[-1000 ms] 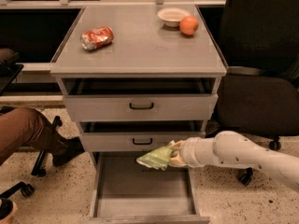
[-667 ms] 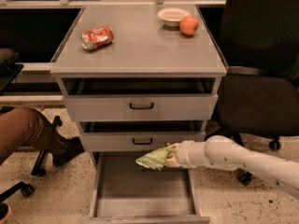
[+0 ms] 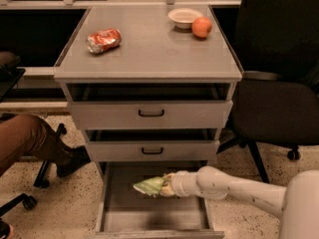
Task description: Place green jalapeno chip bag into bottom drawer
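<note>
My gripper will let go of the green jalapeno chip bag onto the grey bottom of the bottom drawer, close to its front edge (image 3: 152, 214).
The green jalapeno chip bag (image 3: 149, 185) is a crumpled shiny green bag held over the open bottom drawer (image 3: 124, 213). My gripper (image 3: 167, 185) comes in from the right on a white arm and is shut on the bag's right end. The bag hangs well above the drawer's grey floor, over its front part. The drawer is pulled well out below the two shallower drawers with black handles.
A crushed red-orange can (image 3: 103, 40), a white bowl (image 3: 184, 17) and an orange (image 3: 201, 27) lie on the cabinet top (image 3: 149, 59). A black office chair (image 3: 279, 108) stands to the right. A person's leg and shoe (image 3: 35, 143) and chair casters are at left.
The arm has moved left and down, carrying the green bag further over the bottom drawer and lower into it.
</note>
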`<state>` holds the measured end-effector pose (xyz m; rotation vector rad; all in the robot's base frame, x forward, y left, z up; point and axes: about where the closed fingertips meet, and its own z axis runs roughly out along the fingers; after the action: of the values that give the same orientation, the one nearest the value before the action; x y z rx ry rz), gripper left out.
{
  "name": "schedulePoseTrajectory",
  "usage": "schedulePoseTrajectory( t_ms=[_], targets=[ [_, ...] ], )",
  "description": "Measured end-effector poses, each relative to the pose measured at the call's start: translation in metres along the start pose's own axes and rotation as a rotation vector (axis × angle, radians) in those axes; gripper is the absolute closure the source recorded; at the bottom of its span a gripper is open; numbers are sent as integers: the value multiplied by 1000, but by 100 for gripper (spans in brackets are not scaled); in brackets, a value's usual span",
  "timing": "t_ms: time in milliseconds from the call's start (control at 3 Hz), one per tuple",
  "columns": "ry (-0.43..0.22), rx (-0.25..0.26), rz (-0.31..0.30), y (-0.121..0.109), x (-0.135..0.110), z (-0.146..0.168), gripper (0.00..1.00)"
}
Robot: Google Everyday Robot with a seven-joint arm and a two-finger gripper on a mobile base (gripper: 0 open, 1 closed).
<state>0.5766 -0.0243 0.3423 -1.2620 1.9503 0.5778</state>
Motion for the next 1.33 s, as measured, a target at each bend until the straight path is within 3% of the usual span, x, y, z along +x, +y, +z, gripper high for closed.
schedulePoseTrajectory(
  t_ms=[333, 1000, 1333],
  targets=[
    [-12, -63, 97, 32, 46, 55, 100],
    [-10, -82, 127, 47, 61, 68, 100],
    [-26, -101, 191, 48, 93, 82, 100]
  ],
)
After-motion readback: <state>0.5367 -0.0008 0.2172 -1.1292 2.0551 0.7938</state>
